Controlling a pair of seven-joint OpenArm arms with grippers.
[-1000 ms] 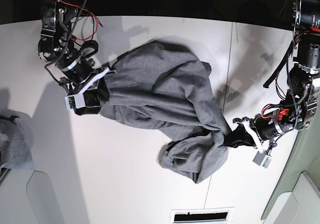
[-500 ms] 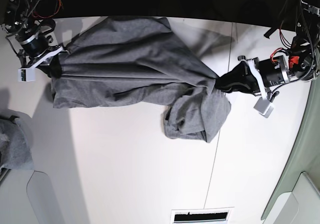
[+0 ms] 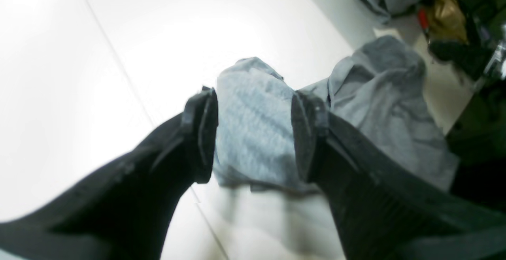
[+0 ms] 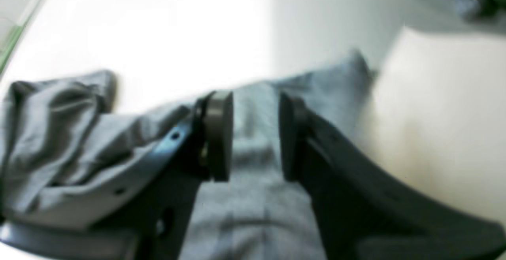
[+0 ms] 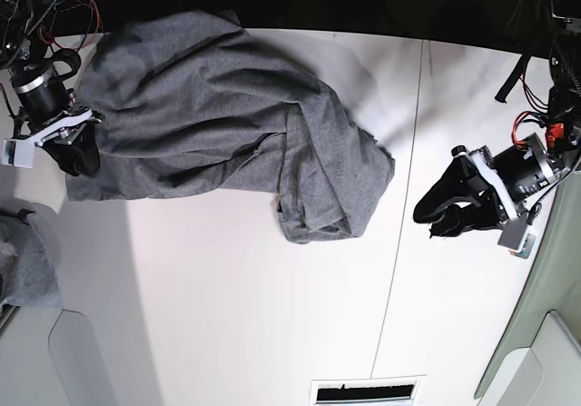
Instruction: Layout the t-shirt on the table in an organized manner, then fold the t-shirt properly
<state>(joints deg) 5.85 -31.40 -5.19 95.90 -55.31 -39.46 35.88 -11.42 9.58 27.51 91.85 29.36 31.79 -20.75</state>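
Observation:
Next, my left gripper grabs the heather-grey t-shirt at the far corner of its bunched fold (image 5: 347, 225) (image 3: 229, 77), on the side that faces the dark seam.
The heather-grey t-shirt (image 5: 218, 124) lies rumpled on the white table (image 5: 272, 315) at the back left, with a bunched fold at its near right end. My left gripper (image 5: 431, 220) stands open to the right of the shirt, apart from it. In the left wrist view its fingers (image 3: 201, 133) are spread, and the t-shirt (image 3: 379, 94) lies beyond them. My right gripper (image 5: 80, 161) is at the shirt's left edge. In the blurred right wrist view the right gripper (image 4: 255, 106) has its pads apart over the t-shirt's grey cloth (image 4: 59, 141).
A smaller grey cloth bundle (image 5: 27, 270) sits at the left edge. A thin dark seam (image 5: 399, 242) crosses the tabletop right of the shirt. A pale grey-green panel (image 5: 545, 333) borders the right side, and a dark slot (image 5: 368, 392) sits at the near edge.
The shirt was dragged toward the back left and spread wider. My left gripper opened, let the cloth go and drew back to the right. My right gripper's jaws parted.

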